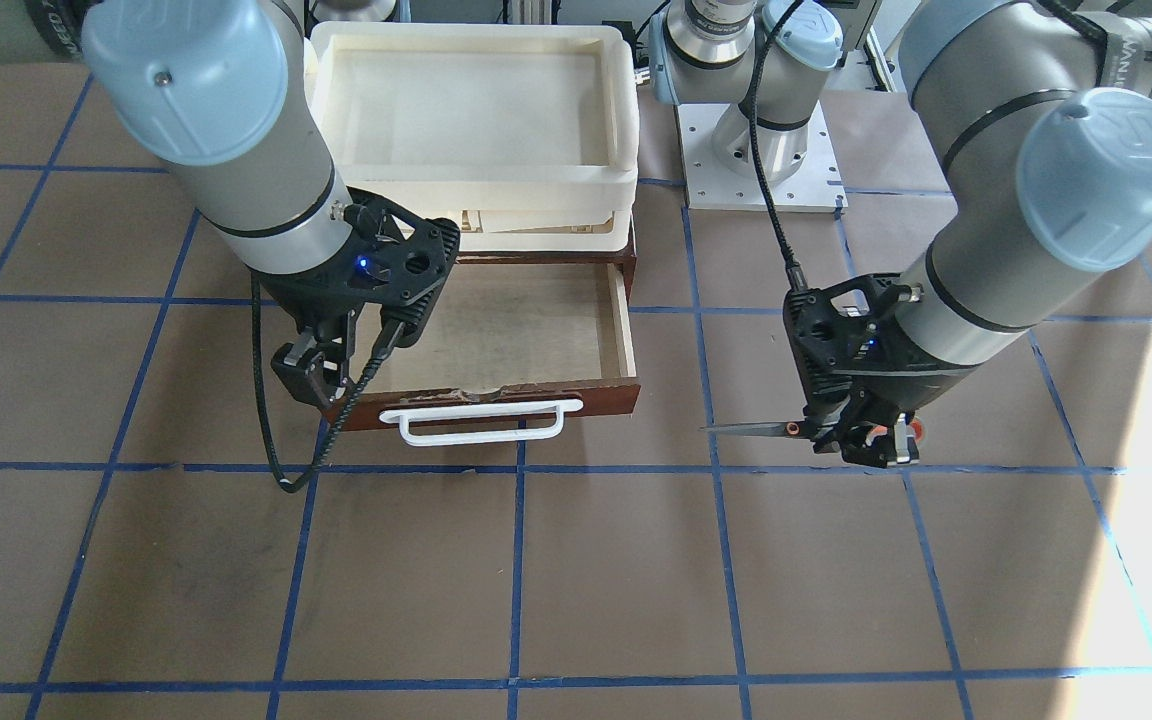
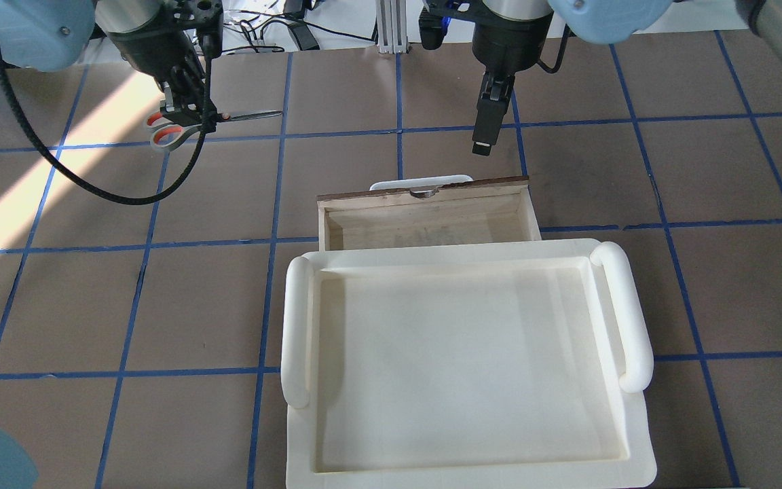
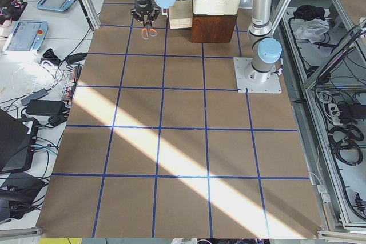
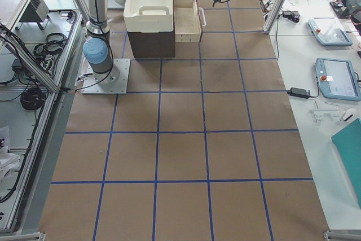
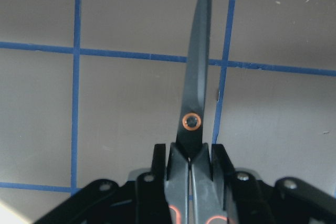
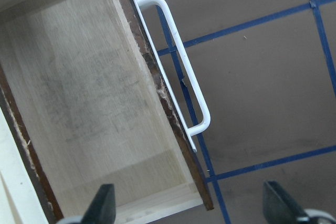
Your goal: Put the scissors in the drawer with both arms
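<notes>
My left gripper will release the scissors on the open drawer's pale bottom, near the middle [image 1: 517,348], behind the white handle.
My left gripper [image 1: 861,440] is shut on the scissors [image 1: 751,427] at the pivor end of the handles and holds them level above the table, well apart from the drawer. The dark grey blades point toward the drawer's side, and the grey and red-orange handles [image 2: 172,132] stick out behind the fingers. In the left wrist view the closed blades [image 5: 197,93] run straight ahead. The drawer [image 1: 516,330] is pulled open, its pale interior bare, its white handle [image 1: 481,420] in front. My right gripper [image 1: 316,375] is open and empty, above the drawer's front corner.
A cream-white plastic tray [image 2: 459,353] sits on top of the cabinet, behind the open drawer. The right wrist view shows the drawer floor [image 6: 89,103] and the handle [image 6: 184,72] below my open fingers. Brown table with blue grid lines lies all around.
</notes>
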Action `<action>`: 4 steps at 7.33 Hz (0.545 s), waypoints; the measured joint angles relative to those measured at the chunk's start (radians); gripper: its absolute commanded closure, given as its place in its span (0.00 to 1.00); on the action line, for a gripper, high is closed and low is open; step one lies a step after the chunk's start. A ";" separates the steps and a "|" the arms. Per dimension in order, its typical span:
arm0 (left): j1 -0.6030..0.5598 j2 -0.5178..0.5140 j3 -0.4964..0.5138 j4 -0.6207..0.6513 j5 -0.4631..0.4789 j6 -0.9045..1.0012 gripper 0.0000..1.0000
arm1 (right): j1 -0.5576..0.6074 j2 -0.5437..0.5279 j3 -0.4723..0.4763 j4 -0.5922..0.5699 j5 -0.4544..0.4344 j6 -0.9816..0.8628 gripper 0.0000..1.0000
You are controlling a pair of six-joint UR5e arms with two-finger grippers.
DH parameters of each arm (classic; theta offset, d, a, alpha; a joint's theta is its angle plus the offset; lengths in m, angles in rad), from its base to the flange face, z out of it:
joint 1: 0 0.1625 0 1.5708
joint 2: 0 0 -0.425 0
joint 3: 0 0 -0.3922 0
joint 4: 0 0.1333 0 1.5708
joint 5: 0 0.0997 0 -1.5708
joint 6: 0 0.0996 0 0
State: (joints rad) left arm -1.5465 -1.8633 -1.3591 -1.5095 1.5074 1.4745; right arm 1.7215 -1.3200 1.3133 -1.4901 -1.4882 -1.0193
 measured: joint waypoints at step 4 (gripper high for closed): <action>-0.231 0.000 -0.030 0.007 -0.002 -0.190 1.00 | -0.091 -0.207 0.123 0.070 -0.029 0.590 0.00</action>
State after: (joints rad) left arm -1.7775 -1.8633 -1.3888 -1.5022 1.5055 1.2850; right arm 1.6305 -1.5270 1.4360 -1.4197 -1.5177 -0.4297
